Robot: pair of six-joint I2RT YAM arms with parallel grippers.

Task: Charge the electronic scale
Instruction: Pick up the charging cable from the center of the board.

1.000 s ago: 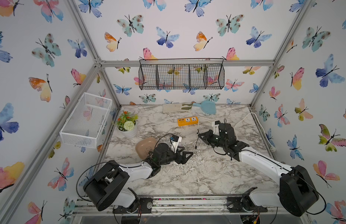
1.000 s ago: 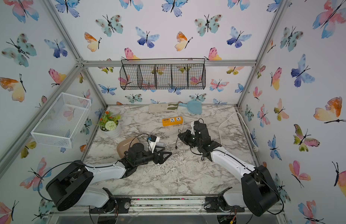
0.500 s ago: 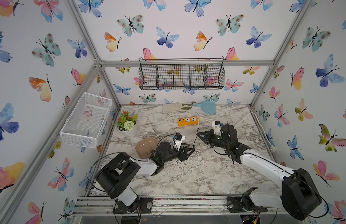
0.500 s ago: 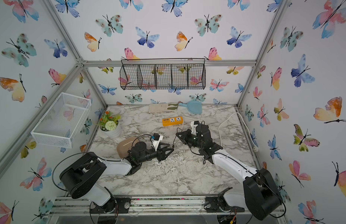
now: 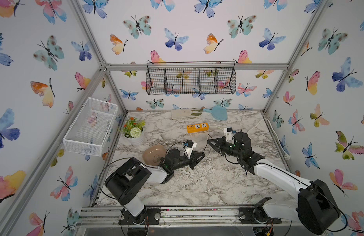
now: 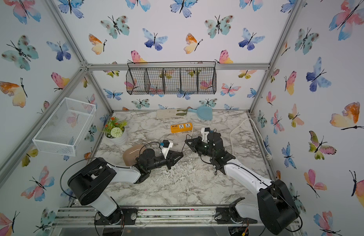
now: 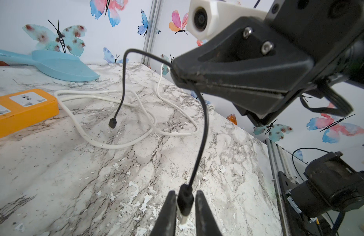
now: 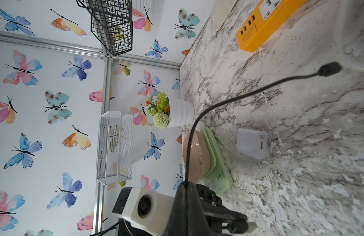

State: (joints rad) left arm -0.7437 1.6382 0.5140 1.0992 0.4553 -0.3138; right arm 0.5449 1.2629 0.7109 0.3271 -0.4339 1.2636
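Observation:
With the left gripper on the larger plug's metal end, the robot's right gripper needs to let go of the cable's middle and grab the plug from its cable side [image 7: 186, 188].
The electronic scale [image 8: 217, 169] is pale green with a pinkish-tan panda platter [image 5: 153, 154]; it sits at the table's left, just behind my left arm, also in a top view [image 6: 131, 155]. A thin black cable [image 7: 204, 126] runs between my two grippers. My left gripper [image 7: 185, 194] is shut on the cable's larger plug [image 7: 185, 201], low over the table's middle [image 5: 199, 157]. My right gripper [image 7: 175, 74] is shut on the cable's middle, slightly higher and to the right [image 5: 209, 142]. The cable's small plug [image 7: 112, 123] hangs free above the marble.
An orange power strip [image 5: 197, 127] with a white cord [image 7: 136, 141] lies behind the grippers. A white charger block [image 8: 252, 144] rests beside the scale. A potted plant [image 5: 134, 132] stands at left, a blue scoop [image 5: 216, 113] at the back; wire baskets hang on the walls.
My left gripper shifted slightly right toward the right gripper and went from wide open to shut on the cable's plug. The right gripper shifted slightly, still holding the cable.

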